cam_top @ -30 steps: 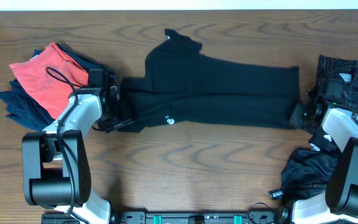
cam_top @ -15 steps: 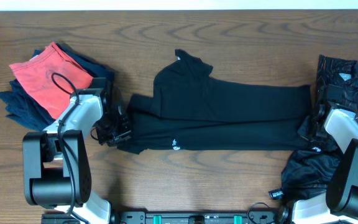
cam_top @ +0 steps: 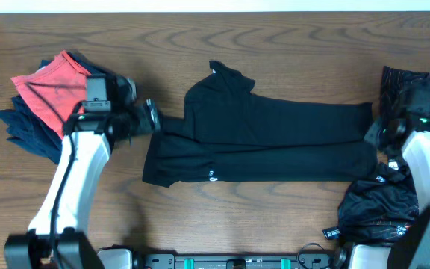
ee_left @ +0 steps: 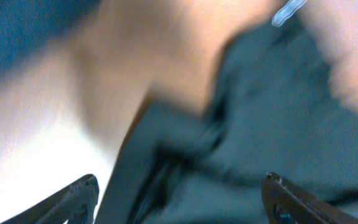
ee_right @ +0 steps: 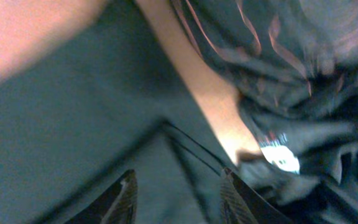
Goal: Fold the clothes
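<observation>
My left gripper will next move to the far-side sleeve's edge (cam_top: 189, 93) (ee_left: 224, 70) on the black short-sleeved shirt and close there, just nearer than the small white logo.
The black short-sleeved shirt (cam_top: 275, 142) lies folded lengthwise across the middle of the table, its small white logo (cam_top: 210, 176) near the front left. My left gripper (cam_top: 146, 116) is open and empty, just off the shirt's left edge. In the left wrist view its jaws (ee_left: 179, 186) are spread wide over the shirt (ee_left: 260, 112). My right gripper (cam_top: 375, 134) is open at the shirt's right end. In the right wrist view its fingers (ee_right: 179, 186) are apart above the fabric (ee_right: 73, 124). The black garment with thin wavy lines (cam_top: 409, 90) lies at the far right, and it also shows in the right wrist view (ee_right: 278, 62).
A pile with a coral-red garment (cam_top: 51, 90) on navy ones (cam_top: 21, 123) sits at the far left. A crumpled black garment with a white label (cam_top: 372, 205) lies at the front right. Bare wood table (cam_top: 237, 217) shows in front of the shirt.
Both grippers dragged the shirt toward the front and right, then let go. The left arm rose and swung back from the shirt's left edge. The shirt's front left part has dropped flat.
</observation>
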Available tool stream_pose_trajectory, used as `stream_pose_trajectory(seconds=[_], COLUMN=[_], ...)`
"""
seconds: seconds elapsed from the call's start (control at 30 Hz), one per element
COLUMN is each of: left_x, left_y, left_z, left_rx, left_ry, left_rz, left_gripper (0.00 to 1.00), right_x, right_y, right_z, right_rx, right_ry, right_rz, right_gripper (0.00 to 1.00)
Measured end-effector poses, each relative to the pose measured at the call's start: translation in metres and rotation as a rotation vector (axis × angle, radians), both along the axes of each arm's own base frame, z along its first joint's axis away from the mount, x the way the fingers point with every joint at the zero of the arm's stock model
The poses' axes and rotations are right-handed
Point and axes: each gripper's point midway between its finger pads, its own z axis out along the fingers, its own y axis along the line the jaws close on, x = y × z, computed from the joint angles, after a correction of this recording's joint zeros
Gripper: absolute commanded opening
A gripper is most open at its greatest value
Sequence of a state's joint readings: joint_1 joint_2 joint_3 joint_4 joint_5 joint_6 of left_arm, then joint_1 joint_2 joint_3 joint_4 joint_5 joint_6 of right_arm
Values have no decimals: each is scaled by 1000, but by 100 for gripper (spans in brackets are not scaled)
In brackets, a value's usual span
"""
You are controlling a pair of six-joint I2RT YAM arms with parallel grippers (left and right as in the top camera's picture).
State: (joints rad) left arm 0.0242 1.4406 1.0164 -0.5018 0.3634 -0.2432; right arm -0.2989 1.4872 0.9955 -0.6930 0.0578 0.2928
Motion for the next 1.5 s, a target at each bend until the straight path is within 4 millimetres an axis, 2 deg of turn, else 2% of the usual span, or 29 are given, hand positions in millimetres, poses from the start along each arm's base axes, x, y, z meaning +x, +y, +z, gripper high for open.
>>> stream_pose_trajectory(seconds=[0.1, 0.2, 0.4, 0.57, 0.77, 0.8, 0.87, 0.97, 1.03, 1.07, 1.13, 1.27, 1.33, 1.4, 1.5], left_x=[29, 49, 93, 127, 143, 143, 147, 144, 139, 137, 134, 133, 135, 137, 139], left_y=[-7, -16, -50, -82, -112, -117, -125, -135, -142, -146, -152, -152, -144, -132, -114], left_z=[31, 30, -20, -55, -95, -103, -103, -109, -116, -118, -121, -121, -120, -117, -102], left_rx=[-32, -62, -115, -144, -155, -156, -166, -168, -169, -171, -168, -172, -180, -187, -192], left_ry=[-159, -195, -75, -21, 22, 31, 17, 29, 47, 52, 60, 69, 78, 87, 90], left_rz=[-20, -45, -125, -190, -246, -254, -268, -285, -303, -307, -322, -315, -284, -250, -206], left_gripper=[85, 85, 85, 85, 84, 81, 70, 30, 15, 11, 6, 6, 6, 6, 6], right_x=[11, 5, -4, -10, -14, -15, -15, -15, -15, -15, -14, -10, -6, -3, 5], right_y=[9, 23, 50, 61, 64, 64, 64, 65, 65, 65, 65, 64, 63, 62, 60], right_z=[29, 36, 30, 27, 26, 26, 25, 25, 25, 26, 26, 27, 29, 29, 24], right_rx=[21, 59, 115, 132, 141, 142, 142, 143, 143, 144, 142, 134, 128, 121, 111], right_ry=[-98, -106, -52, -22, -3, -1, 3, 3, 2, 1, -3, -22, -36, -47, -54], right_rz=[59, 114, 204, 242, 252, 253, 255, 256, 256, 257, 257, 263, 267, 275, 292], right_gripper=[46, 46, 46, 45, 45, 45, 45, 45, 45, 45, 44, 36, 35, 39, 43])
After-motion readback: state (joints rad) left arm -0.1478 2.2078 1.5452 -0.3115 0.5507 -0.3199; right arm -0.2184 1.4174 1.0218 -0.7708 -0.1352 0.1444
